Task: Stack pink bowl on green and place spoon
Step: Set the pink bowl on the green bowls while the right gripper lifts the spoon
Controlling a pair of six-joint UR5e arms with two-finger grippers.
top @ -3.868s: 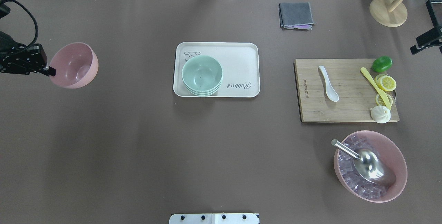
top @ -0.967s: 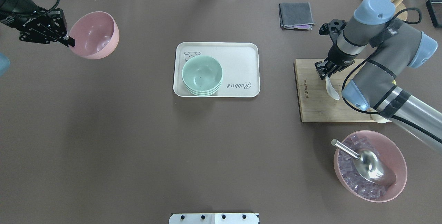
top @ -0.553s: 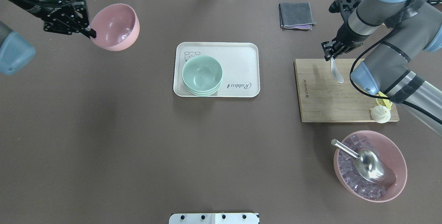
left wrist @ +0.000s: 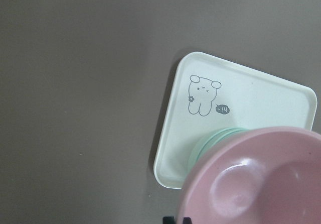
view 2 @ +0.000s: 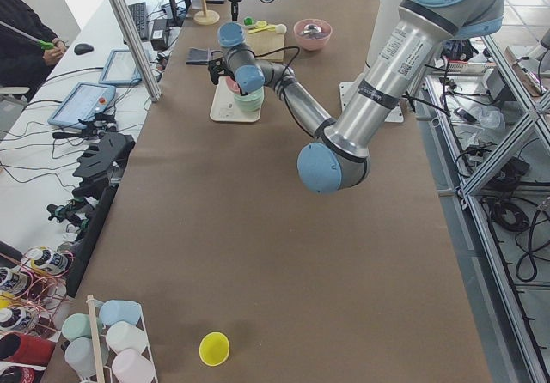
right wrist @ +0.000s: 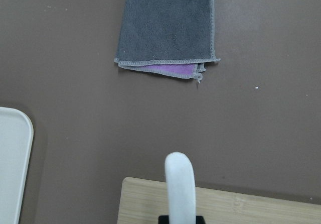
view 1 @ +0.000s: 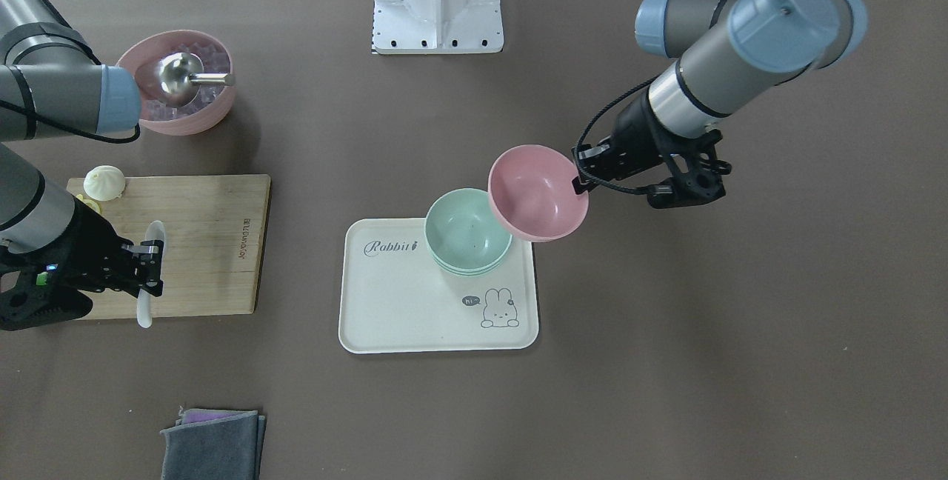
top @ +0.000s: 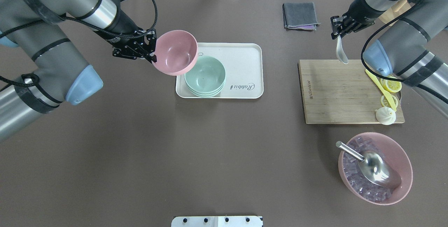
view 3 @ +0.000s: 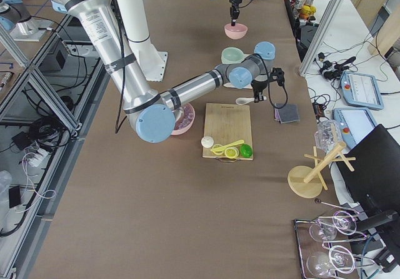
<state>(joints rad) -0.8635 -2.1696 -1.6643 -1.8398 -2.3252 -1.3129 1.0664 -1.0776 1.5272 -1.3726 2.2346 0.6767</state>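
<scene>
The robot's left gripper should put the empty pink bowl, now held tilted in the air, down inside the top green bowl (view 1: 469, 227) on the white tray.
My left gripper (top: 153, 56) is shut on the left rim of the empty pink bowl (top: 175, 52) and holds it in the air, tilted, over the tray's left edge. The bowl overlaps the stack of green bowls (top: 206, 76) on the white tray (top: 245, 55). In the front view the pink bowl (view 1: 537, 202) hangs beside the green stack (view 1: 466, 232). My right gripper (top: 336, 35) is shut on the handle of the white spoon (top: 341, 53), which hangs above the far edge of the cutting board (top: 336, 94). The spoon also shows in the right wrist view (right wrist: 180, 189).
The board carries a yellow knife (top: 379, 85), lemon slices (top: 392, 85) and a bun (top: 385, 116). A second pink bowl (top: 402, 157) with ice cubes and a metal scoop stands at the near right. A grey cloth (top: 300, 15) lies at the far side.
My left arm has carried the pink bowl rightward to the tray's left edge, next to the green bowls. My right gripper has lifted the spoon off the board and moved it farther back.
</scene>
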